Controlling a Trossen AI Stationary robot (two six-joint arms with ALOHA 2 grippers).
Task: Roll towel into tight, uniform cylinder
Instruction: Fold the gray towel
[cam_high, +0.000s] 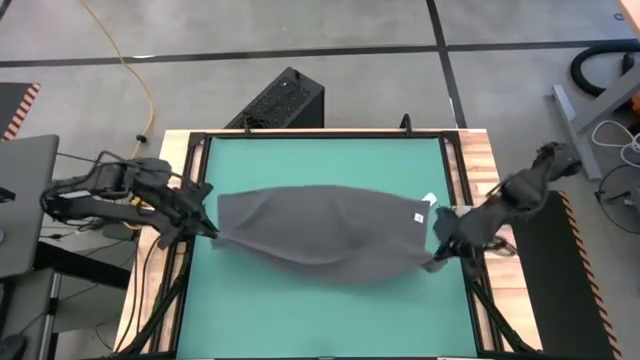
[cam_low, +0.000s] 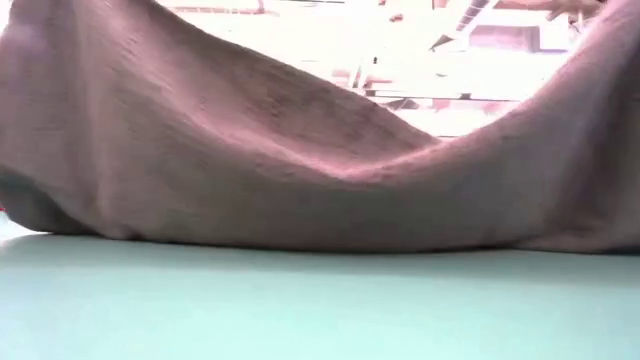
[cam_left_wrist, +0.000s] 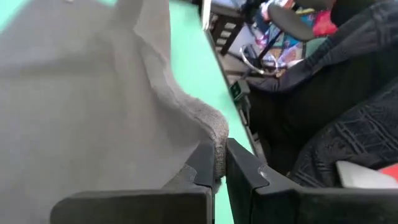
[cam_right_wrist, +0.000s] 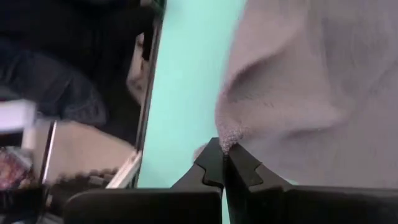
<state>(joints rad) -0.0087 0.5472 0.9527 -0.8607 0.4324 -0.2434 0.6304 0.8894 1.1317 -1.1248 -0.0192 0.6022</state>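
Observation:
Next, my left gripper lets go of the dark grey towel's pinched corner on the teal table (cam_high: 226, 186), by the towel's far corner. The towel is now stretched across the table.
The dark grey towel (cam_high: 325, 232) is stretched across the teal table between my two grippers. It also shows in the low view (cam_low: 300, 170), where both ends are raised, the top edge sags in the middle and the lower part rests on the table. My left gripper (cam_high: 208, 226) is shut on the towel's left end. My right gripper (cam_high: 438, 258) is shut on its right end, near the near corner. A small white tag (cam_high: 418, 217) sits near the right end. My left gripper pinches the towel's left edge (cam_left_wrist: 214, 134) between its two fingers, at a bunched corner. The fingers come roughly level from the table's left side. The held end is raised and the cloth runs off toward the right, sagging. My right gripper pinches a corner of the towel's right end (cam_right_wrist: 227, 140) between its two fingertips. The fingers come from the table's right side. The held end is raised and the cloth sags toward the middle, its lower part on the table.
The table (cam_high: 300, 160) has a black frame and wooden side rails (cam_high: 480, 160). Bare teal surface lies far and near of the towel. A black box (cam_high: 280, 100) stands on the floor beyond the far edge. A seated person's dark clothing (cam_left_wrist: 336, 93) shows beside the table.

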